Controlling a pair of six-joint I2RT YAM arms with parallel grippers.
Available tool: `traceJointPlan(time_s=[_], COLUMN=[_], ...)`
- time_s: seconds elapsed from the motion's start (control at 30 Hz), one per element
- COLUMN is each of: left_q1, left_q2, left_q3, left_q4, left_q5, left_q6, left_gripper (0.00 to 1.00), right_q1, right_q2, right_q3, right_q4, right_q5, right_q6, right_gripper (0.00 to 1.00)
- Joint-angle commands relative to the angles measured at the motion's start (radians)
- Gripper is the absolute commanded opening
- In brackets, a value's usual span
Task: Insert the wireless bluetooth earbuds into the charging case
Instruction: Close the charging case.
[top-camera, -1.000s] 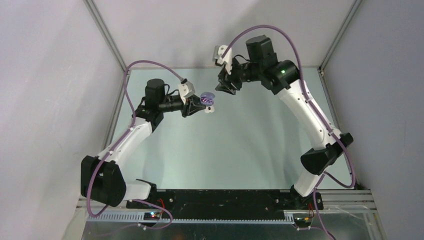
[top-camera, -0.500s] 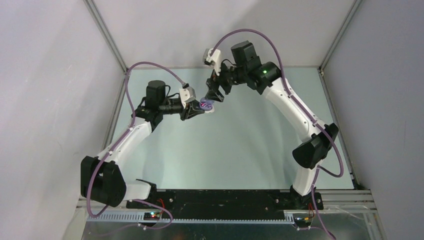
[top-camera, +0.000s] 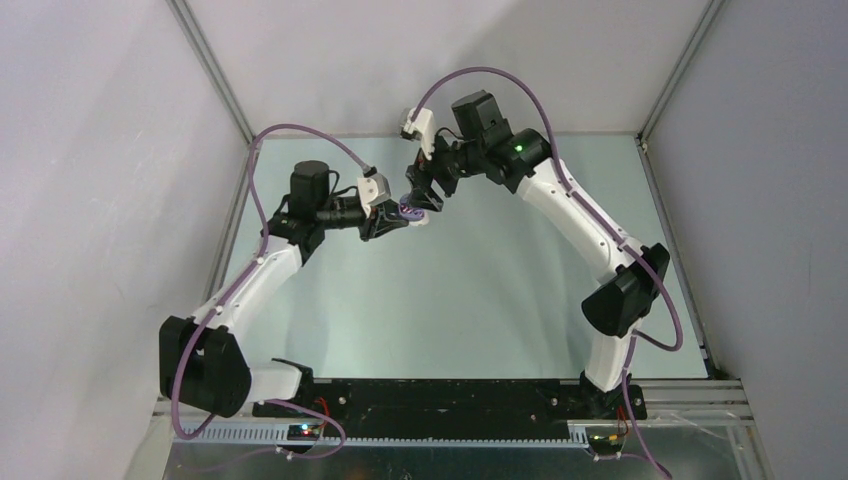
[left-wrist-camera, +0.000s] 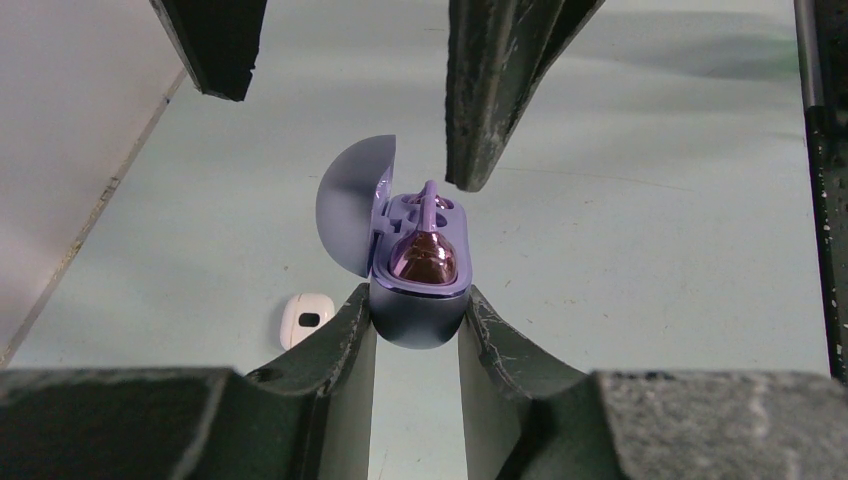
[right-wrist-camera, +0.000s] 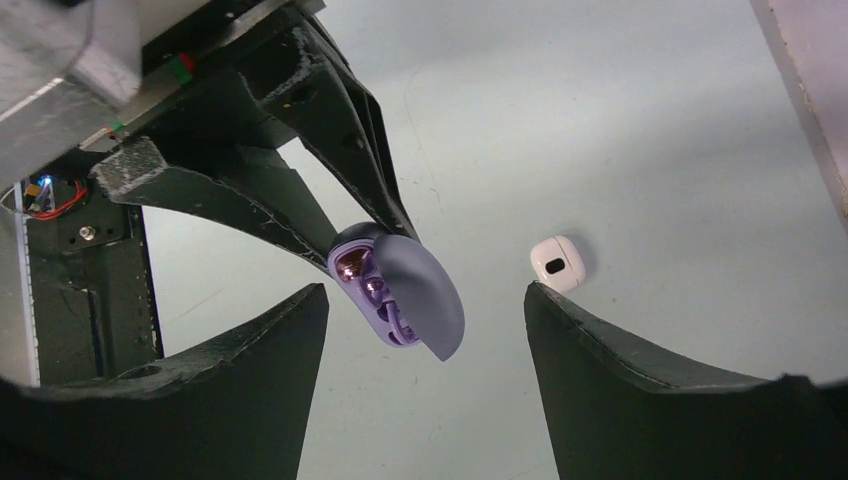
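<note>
My left gripper is going to release the purple charging case on the table (top-camera: 396, 237) next to the small white case.
My left gripper (left-wrist-camera: 415, 297) is shut on the base of a purple charging case (left-wrist-camera: 418, 312), held above the table with its lid (left-wrist-camera: 352, 205) swung open. A shiny purple earbud (left-wrist-camera: 424, 258) sits in the near socket; I cannot tell what the far socket holds. From above, the case (top-camera: 412, 209) lies between both grippers. My right gripper (right-wrist-camera: 425, 290) is open, its fingers (left-wrist-camera: 490, 90) spread to either side of the case (right-wrist-camera: 400, 300) without touching it and with nothing held. No white earbuds are in view.
A small closed white case (left-wrist-camera: 305, 318) lies on the pale green table (top-camera: 480, 290) below and right of the held case, also seen in the right wrist view as the white case (right-wrist-camera: 556, 262). Grey walls (top-camera: 100, 150) enclose the table on three sides.
My right gripper has swung left and down to the held case and has opened wider. The left gripper and the case have stayed in place.
</note>
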Motion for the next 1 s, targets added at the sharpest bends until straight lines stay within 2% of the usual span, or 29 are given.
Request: traceJointPlan(time_s=[0.0, 0.63, 0.7, 0.83, 0.97], left_q1=[0.004, 0.003, 0.004, 0.004, 0.004], left_q2=[-0.038, -0.032, -0.028, -0.031, -0.031], left_q3=[0.024, 0.004, 0.004, 0.002, -0.002], left_q4=[0.042, 0.089, 0.089, 0.071, 0.102], left_q5=[0.025, 0.014, 0.004, 0.0, 0.006], left_q6=[0.007, -0.034, -0.035, -0.018, -0.04], left_gripper=[0.0, 0.0, 0.0, 0.0, 0.0], right_q1=[0.009, 0.048, 0.042, -0.012, -0.036], right_q2=[0.018, 0.081, 0.07, 0.025, 0.025], right_q3=[0.001, 0.033, 0.045, 0.029, -0.001], right_q4=[0.026, 0.049, 0.033, -0.052, -0.086], right_q5=[0.033, 0.121, 0.098, -0.142, -0.198], right_q6=[-0.003, -0.006, -0.011, -0.069, -0.115], right_gripper=[0.76, 0.75, 0.75, 0.76, 0.8])
